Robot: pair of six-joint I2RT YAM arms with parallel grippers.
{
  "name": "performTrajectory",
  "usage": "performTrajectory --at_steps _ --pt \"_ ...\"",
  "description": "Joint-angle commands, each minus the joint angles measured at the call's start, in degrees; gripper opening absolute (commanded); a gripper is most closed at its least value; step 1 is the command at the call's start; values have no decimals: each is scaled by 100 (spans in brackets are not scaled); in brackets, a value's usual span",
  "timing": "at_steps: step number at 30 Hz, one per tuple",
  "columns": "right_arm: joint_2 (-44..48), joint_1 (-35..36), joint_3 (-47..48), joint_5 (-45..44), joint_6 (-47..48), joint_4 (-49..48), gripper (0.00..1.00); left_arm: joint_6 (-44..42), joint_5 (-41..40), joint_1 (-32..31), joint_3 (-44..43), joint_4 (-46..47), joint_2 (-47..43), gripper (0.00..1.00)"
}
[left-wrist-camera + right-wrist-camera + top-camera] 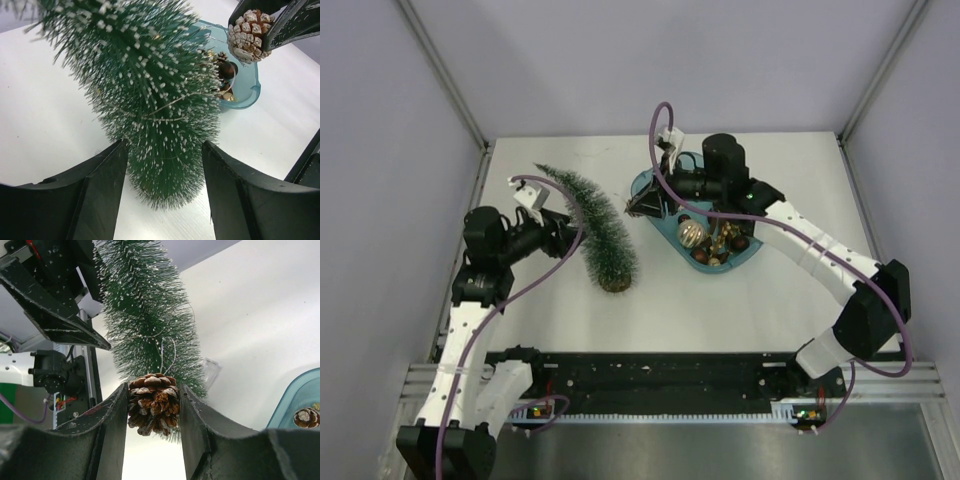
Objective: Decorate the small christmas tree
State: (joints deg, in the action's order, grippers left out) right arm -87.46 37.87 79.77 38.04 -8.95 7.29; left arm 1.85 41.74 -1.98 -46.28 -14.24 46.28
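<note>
Next, my left gripper stands the christmas tree up and pinches the tree's side (590, 254) before hanging the pine cone, as the tree leans back with its brown base showing.
The small christmas tree (596, 228) leans with its tip to the far left and its brown base (613, 283) on the table. My left gripper (575, 232) is part open around the tree's upper part; in the left wrist view (164, 150) the fingers (105, 185) press the bristles (160, 100) on both sides. My right gripper (642, 207) is shut on a frosted brown pine cone (152, 402) with a thin wire loop. It holds the cone just right of the tree (145, 315). The cone also shows in the left wrist view (248, 35).
A teal tray (638, 185) stands right of the tree, under the right arm, with a gold ball (691, 233) and brown ornaments (715, 255) in it. Another pine cone (303, 417) lies in the tray. A small clear plastic piece (210, 370) lies by the tree. Grey walls enclose the table.
</note>
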Motion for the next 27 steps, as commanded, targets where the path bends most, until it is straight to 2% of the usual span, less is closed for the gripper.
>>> performTrajectory --at_steps 1,4,8,11,12,18,20,21,27 --pt "19 63 364 247 244 62 1 61 265 22 102 667 47 65" --pt "1 54 347 326 262 71 1 245 300 13 216 896 65 67" --pt "-104 54 399 379 262 62 1 492 160 22 383 1186 74 78" --pt "-166 63 452 432 262 53 1 536 89 22 480 1266 74 76" --pt "-175 54 443 432 254 36 1 562 98 22 523 1309 83 71" --pt "-149 63 408 423 262 27 1 861 150 13 752 1801 56 16" --pt "-122 37 391 423 280 62 1 879 212 22 770 1837 48 3" --pt "-96 37 373 432 289 62 1 870 247 22 779 1837 48 0" --pt "9 -16 276 476 333 159 1 765 589 22 770 1574 -75 0"
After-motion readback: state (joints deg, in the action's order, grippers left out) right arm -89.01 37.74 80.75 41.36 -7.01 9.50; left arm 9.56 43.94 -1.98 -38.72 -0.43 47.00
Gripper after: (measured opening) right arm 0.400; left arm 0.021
